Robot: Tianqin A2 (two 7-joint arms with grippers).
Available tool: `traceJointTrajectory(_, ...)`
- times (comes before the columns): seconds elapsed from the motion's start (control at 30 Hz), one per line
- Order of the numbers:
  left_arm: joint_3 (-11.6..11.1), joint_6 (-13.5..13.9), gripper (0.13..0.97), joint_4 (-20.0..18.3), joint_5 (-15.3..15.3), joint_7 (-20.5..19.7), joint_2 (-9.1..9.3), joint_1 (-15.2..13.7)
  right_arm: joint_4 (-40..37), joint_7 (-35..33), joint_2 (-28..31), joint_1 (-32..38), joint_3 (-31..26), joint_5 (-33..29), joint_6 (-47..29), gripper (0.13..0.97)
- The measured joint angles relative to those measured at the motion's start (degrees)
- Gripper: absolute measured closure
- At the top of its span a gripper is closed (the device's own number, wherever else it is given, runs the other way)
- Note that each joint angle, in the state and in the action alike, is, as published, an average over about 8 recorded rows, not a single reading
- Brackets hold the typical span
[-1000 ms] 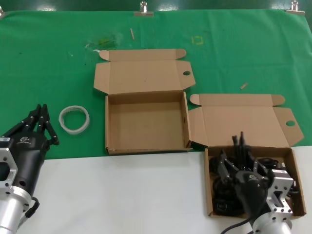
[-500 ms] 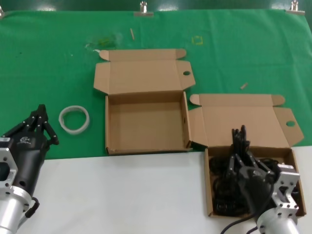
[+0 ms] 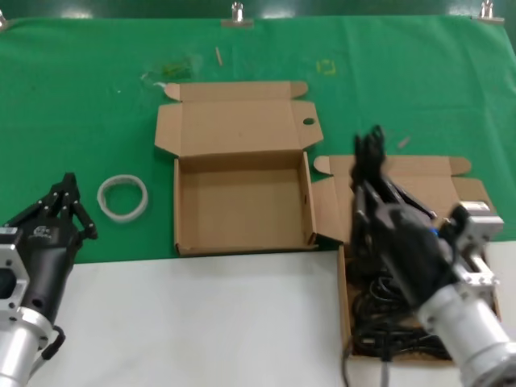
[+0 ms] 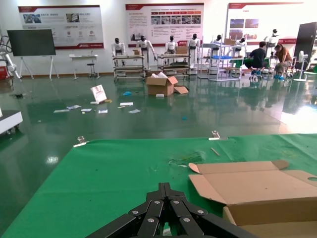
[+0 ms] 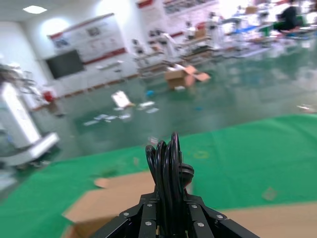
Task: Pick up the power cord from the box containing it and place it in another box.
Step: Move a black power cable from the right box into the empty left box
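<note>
The centre box is empty. Next, my right gripper reaches over its right side and puts the power cord down midway (image 3: 253, 182) along that box.
The power cord (image 3: 369, 149) is a black folded bundle. My right gripper (image 3: 369, 189) is shut on it and holds it up over the lid of the box containing it (image 3: 427, 181), at the right. The rest of the cord trails down into that box's tray (image 3: 387, 322). In the right wrist view the cord's loops (image 5: 167, 163) stick out beyond my shut right gripper (image 5: 168, 201). Another box (image 3: 242, 201) stands open and empty at the centre, its lid hole (image 3: 309, 122) at the far right corner. My left gripper (image 3: 68, 197) is parked at the left, shut (image 4: 171, 191).
A white ring (image 3: 123, 196) lies on the green cloth (image 3: 81, 105) between my left gripper and the centre box. White table surface (image 3: 201, 322) runs along the front. Small scraps lie on the far cloth. The centre box's lid shows in the left wrist view (image 4: 247, 183).
My right gripper has risen out of the right box and moved away from me and slightly left, lifting the cord bundle. The left arm has not moved.
</note>
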Motion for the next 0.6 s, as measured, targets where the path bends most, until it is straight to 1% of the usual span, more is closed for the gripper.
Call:
traceJointTrajectory(0.13,0.0,0.0,0.957,0.0,0.0,0.0,0.0,0.0,-6.39,1.17,-0.41,7.04,-4.62,2.24,-3.35,0.891)
traceJointTrajectory(0.3,0.0,0.0,0.957,0.0,-0.01,0.0,0.0,0.0,-19.27,3.88,-3.05,16.93,-10.37,4.03,-9.05,0.891)
traceJointTrajectory(0.43,0.0,0.0,0.957,0.0,-0.01,0.0,0.0,0.0,-29.39,5.47,-6.43,23.13,-12.79,2.57,-13.69,0.891)
traceJointTrajectory(0.6,0.0,0.0,0.957,0.0,0.0,0.0,0.0,0.0,-40.41,6.67,-10.61,29.15,-13.57,-1.0,-18.17,0.89)
